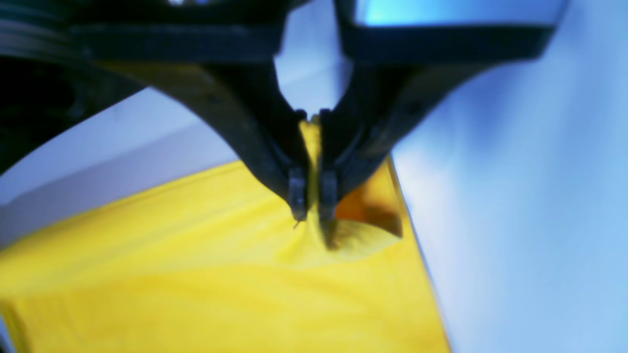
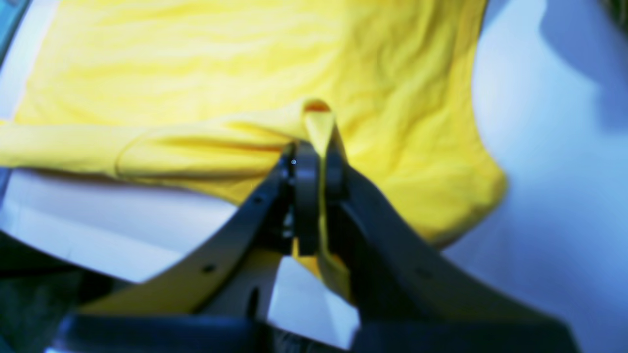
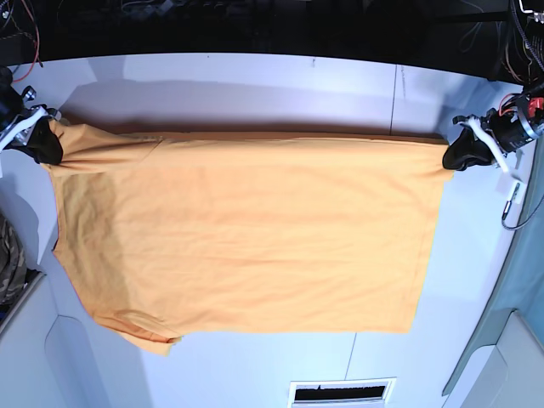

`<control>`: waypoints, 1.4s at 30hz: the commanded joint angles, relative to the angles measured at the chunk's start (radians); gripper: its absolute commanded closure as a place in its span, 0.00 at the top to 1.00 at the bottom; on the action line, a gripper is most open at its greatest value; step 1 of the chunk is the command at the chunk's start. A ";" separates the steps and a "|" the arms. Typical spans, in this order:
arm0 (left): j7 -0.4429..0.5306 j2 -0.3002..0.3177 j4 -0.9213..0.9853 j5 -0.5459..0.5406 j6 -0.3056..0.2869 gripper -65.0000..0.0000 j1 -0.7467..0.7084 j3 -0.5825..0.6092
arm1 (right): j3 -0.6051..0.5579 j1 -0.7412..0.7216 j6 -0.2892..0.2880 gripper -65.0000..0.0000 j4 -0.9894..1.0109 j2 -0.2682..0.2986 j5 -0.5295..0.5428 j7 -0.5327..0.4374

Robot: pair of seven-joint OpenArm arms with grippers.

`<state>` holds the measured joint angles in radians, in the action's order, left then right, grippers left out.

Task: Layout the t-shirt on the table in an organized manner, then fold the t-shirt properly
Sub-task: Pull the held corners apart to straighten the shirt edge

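Observation:
The left gripper lifts the top layer of the t-shirt above the under layer, so it should lay the top layer down and grip both at the t-shirt's near corner before pulling.
The orange-yellow t-shirt [image 3: 246, 234] lies spread wide across the white table [image 3: 255, 85], plain side up, its far edge stretched taut between my two grippers. My left gripper [image 3: 452, 153], at the base view's right, is shut on the shirt's far right corner [image 1: 314, 147]. My right gripper [image 3: 47, 140], at the base view's left, is shut on a pinch of cloth [image 2: 318, 120] by the sleeve. In the left wrist view the shirt [image 1: 221, 284] hangs down from the fingertips [image 1: 298, 196]. In the right wrist view the shirt [image 2: 221, 63] spreads beyond the pads [image 2: 306, 171].
A thin dark seam [image 3: 393, 93] crosses the table at right. A camouflage-patterned cloth [image 3: 8, 255] lies at the left edge. A vent slot [image 3: 340, 393] sits at the near edge. Cables [image 3: 527, 34] hang at the far right corner.

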<state>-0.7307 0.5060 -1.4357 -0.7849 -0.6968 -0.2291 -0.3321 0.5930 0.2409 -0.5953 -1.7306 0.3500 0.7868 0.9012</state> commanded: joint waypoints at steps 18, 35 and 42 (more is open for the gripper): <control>0.141 0.021 0.262 0.150 -0.001 0.42 0.243 0.182 | -0.154 -0.249 0.013 0.63 0.360 0.019 -0.143 -0.138; -0.077 0.014 0.227 -0.113 -0.001 0.58 0.173 0.048 | 0.145 -0.210 0.049 0.65 0.384 0.020 -0.163 -0.117; 0.018 -0.020 0.227 0.021 0.065 0.58 0.174 0.048 | 0.095 -0.216 0.038 0.65 0.567 0.015 -0.150 -0.203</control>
<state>-0.7326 0.4690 -1.1950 -0.7437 -0.6285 -0.0689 -0.2771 0.6838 0.0360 -0.5434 -1.1496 0.3462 0.6163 0.7181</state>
